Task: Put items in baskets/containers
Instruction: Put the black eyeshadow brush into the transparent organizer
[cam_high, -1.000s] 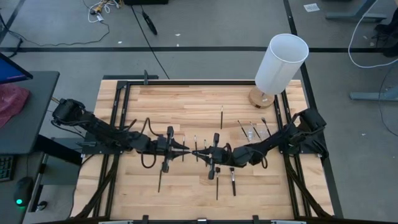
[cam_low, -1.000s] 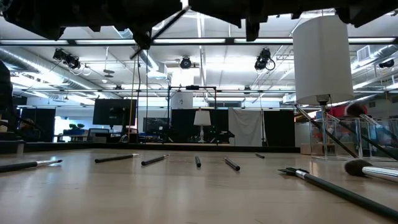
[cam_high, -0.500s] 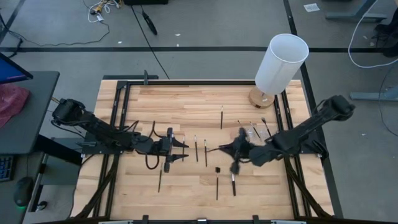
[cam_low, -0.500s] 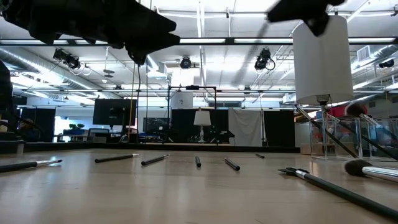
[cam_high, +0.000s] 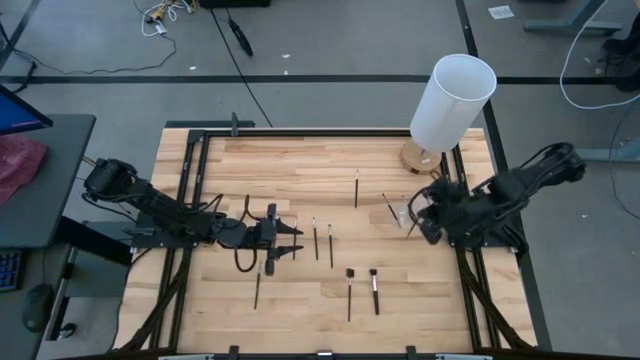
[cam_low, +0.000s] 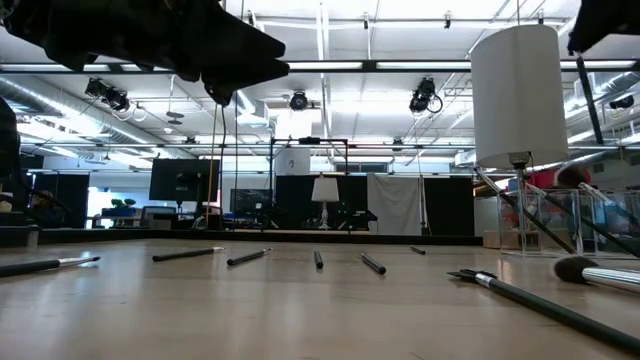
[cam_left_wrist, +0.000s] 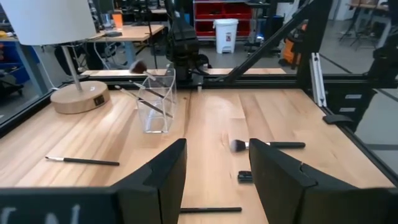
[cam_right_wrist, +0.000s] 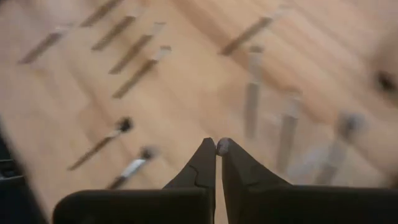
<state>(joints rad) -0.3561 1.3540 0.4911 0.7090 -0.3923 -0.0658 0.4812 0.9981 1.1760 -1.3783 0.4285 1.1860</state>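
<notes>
Next, my right gripper releases the thin dark brush in the clear holder (cam_high: 422, 217) (cam_right_wrist: 306, 168), so that it is among the brushes that lean there.
My right gripper (cam_high: 418, 214) hangs above the table's right side, shut on a thin dark brush (cam_low: 590, 95), close to the clear holder (cam_high: 403, 213). The holder (cam_left_wrist: 155, 107) stands on the wood with a few brushes leaning in it. Several more brushes (cam_high: 331, 245) lie flat across the table's middle, and two with fuller heads (cam_high: 374, 290) lie nearer the front. My left gripper (cam_left_wrist: 214, 168) stands open left of the middle (cam_high: 292, 243), level, with nothing between its fingers. My right gripper pinches the brush between its two fingertips; only its rounded end (cam_right_wrist: 222, 147) shows there. The fingers slant down from above. The brush's shaft (cam_low: 592, 105) hangs below them, slightly tilted and clear of the table.
A tall white lamp (cam_high: 452, 100) on a round wooden base stands at the far right, just behind the holder. Black rails (cam_high: 190, 200) run along the table's left and right sides. Bare wood lies at the far left and near front.
My left gripper has opened and let go of the brush that both grippers held at the table's middle. My right gripper has carried that brush up and toward the right edge, tipping from level to pointing down, and is now beside the clear holder.
</notes>
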